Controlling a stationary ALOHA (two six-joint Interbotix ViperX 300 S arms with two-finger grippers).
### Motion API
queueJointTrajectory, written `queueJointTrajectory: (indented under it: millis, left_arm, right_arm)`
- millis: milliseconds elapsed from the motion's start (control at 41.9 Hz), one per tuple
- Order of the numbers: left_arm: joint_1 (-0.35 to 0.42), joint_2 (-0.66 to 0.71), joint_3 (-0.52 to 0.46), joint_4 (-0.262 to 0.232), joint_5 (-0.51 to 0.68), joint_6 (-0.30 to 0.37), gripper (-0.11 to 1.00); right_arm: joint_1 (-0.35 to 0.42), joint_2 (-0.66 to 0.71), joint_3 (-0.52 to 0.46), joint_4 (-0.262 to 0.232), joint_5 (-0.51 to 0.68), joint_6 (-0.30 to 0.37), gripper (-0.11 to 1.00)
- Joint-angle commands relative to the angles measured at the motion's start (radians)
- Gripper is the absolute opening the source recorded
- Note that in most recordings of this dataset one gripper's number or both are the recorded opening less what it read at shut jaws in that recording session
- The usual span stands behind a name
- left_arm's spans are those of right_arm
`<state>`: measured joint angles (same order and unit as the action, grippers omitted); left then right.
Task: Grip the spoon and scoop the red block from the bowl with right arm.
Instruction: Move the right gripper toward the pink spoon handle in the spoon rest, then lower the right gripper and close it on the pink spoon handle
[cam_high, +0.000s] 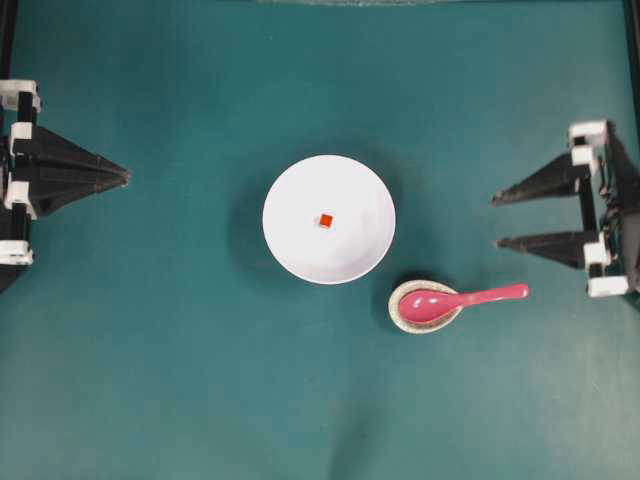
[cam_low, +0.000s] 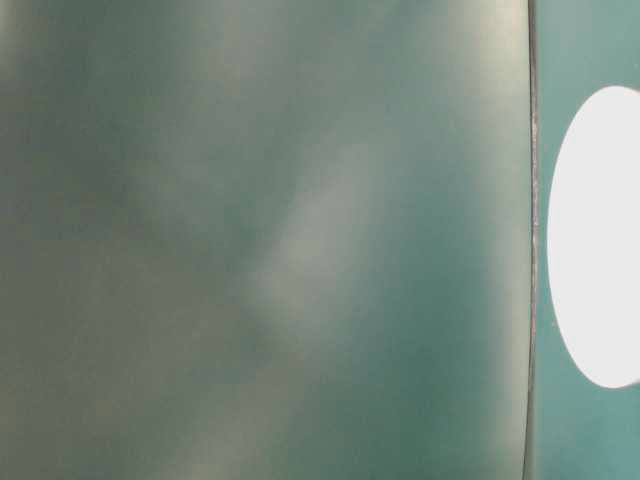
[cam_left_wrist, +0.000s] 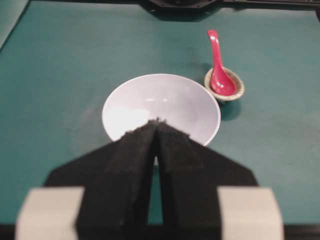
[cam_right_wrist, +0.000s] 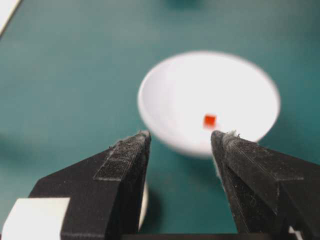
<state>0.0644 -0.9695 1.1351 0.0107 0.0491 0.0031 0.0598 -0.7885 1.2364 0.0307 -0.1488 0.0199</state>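
Observation:
The robot's right gripper needs to close on the middle of the handle (cam_high: 487, 296) of the pink-red spoon, just outside the speckled spoon rest.
The white bowl (cam_high: 300, 235) sits mid-table with the tiny red block (cam_high: 326, 220) inside it. The pink-red spoon (cam_high: 470, 298) lies with its scoop in a speckled spoon rest (cam_high: 400, 312) right of the bowl, its handle pointing right. My right gripper (cam_high: 497, 221) is open and empty, right of the bowl and above the spoon's handle. Its wrist view shows the gripper (cam_right_wrist: 180, 136), the bowl (cam_right_wrist: 235, 80) and the block (cam_right_wrist: 209, 120) ahead. My left gripper (cam_high: 125, 177) is shut and empty at the far left. Its wrist view shows the gripper (cam_left_wrist: 156, 122), the bowl (cam_left_wrist: 170, 97) and the spoon (cam_left_wrist: 218, 65); the block is hidden there.
The teal table surface (cam_high: 180, 380) spreads around the dishes. The table-level view is a blurred teal surface with a white oval (cam_low: 600, 240) at its right edge. A pale rounded edge (cam_right_wrist: 145, 202) peeks beside the right gripper's left finger.

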Motion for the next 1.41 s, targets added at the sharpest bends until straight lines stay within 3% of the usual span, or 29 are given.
queueJointTrajectory:
  millis: [0,358,621,956,1386]
  left_arm:
    - [0.015,0.003,-0.031,0.003,0.006,0.002,0.01]
    - [0.029,0.002,-0.031,0.003,0.012,0.003,0.0]
    - [0.031,0.002,-0.031,0.003,0.014,0.003,0.0]
    - [0.031,0.002,-0.031,0.003,0.017,0.005,0.01]
    - [0.029,0.002,-0.031,0.003,0.023,0.005,0.01]
  right_arm:
    - [0.037,0.034,0.014,0.006,-0.061,0.0,0.57]
    - [0.121,0.227,0.141,0.074,-0.374,0.0,0.57]
    - [0.181,0.394,0.179,0.123,-0.555,0.0,0.57]
    - [0.23,0.522,0.178,0.17,-0.588,0.0,0.57]
    - [0.23,0.569,0.16,0.172,-0.538,0.0,0.57]
